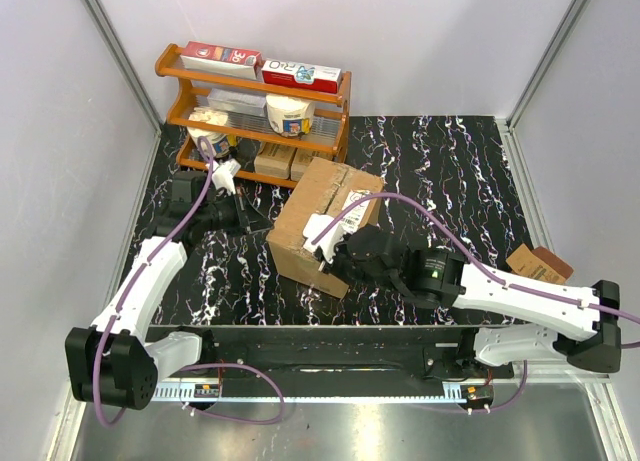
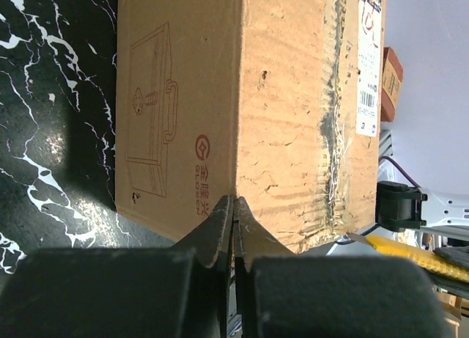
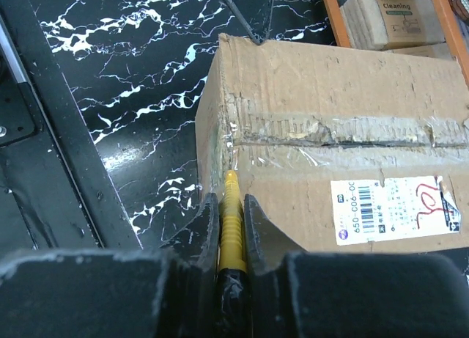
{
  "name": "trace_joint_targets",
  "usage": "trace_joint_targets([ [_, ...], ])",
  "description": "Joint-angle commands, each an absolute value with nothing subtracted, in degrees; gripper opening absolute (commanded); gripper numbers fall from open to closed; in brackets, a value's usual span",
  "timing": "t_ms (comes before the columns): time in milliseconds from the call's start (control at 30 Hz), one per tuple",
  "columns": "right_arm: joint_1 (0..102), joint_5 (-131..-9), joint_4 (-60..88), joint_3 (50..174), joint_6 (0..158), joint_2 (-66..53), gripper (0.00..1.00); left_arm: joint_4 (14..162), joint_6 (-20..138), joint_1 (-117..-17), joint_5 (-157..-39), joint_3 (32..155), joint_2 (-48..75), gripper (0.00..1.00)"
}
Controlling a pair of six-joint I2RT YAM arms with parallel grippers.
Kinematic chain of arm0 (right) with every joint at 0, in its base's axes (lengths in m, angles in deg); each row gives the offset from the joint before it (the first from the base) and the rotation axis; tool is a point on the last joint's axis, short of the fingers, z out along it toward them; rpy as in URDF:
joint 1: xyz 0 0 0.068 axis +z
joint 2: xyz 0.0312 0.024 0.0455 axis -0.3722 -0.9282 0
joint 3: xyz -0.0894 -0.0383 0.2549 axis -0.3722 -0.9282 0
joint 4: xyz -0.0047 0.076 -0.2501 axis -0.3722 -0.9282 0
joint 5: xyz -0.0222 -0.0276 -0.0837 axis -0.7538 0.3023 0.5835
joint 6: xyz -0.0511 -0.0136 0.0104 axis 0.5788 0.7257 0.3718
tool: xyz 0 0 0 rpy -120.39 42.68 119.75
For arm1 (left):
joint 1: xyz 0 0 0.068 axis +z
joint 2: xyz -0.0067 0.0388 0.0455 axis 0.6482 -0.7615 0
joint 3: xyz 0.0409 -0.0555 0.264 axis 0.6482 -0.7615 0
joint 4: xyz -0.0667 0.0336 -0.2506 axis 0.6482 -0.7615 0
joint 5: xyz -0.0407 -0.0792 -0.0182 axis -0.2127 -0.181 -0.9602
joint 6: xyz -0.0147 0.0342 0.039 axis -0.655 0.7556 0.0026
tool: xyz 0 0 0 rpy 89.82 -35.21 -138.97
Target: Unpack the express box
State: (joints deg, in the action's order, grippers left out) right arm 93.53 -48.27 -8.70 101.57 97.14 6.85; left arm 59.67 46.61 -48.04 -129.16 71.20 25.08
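The closed fingers of my left gripper are only touching the express box's corner, so they should open and grip that corner (image 1: 272, 240) to hold the box steady for the knife.
The express box (image 1: 325, 221) is a large brown carton in the middle of the black marble table, its flaps closed, with clear tape along the top seam and a white label (image 3: 396, 210). My left gripper (image 1: 262, 224) is shut and empty, its fingertips against the box's left edge (image 2: 234, 206). My right gripper (image 3: 231, 202) is shut on a yellow utility knife (image 3: 231, 221). The knife tip rests at the near end of the taped seam on the box top (image 3: 344, 133). The knife also shows in the left wrist view (image 2: 410, 254).
An orange wooden shelf (image 1: 255, 111) stands behind the box, holding flat red-and-white boxes (image 1: 222, 56), a white tub (image 1: 290, 114) and small tan cartons (image 1: 275, 161). A small brown carton (image 1: 538, 264) lies at the right. White walls enclose the table.
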Motion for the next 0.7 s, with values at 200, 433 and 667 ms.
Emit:
trace_joint_targets([
  [200, 93.74, -44.64, -18.81, 104.93, 95.87, 10.3, 0.0, 57.98, 48.69, -47.26, -124.44, 72.31, 23.74, 0.0],
  [433, 93.66, -47.89, -13.21, 109.77, 96.05, 8.81, 0.0, 59.47, 47.72, -47.26, -128.66, 73.19, 26.29, 0.0],
  [667, 93.66, -47.37, -1.86, 108.72, 98.86, 3.54, 0.0, 59.04, 47.72, -47.35, -127.35, 73.89, 29.98, 0.62],
])
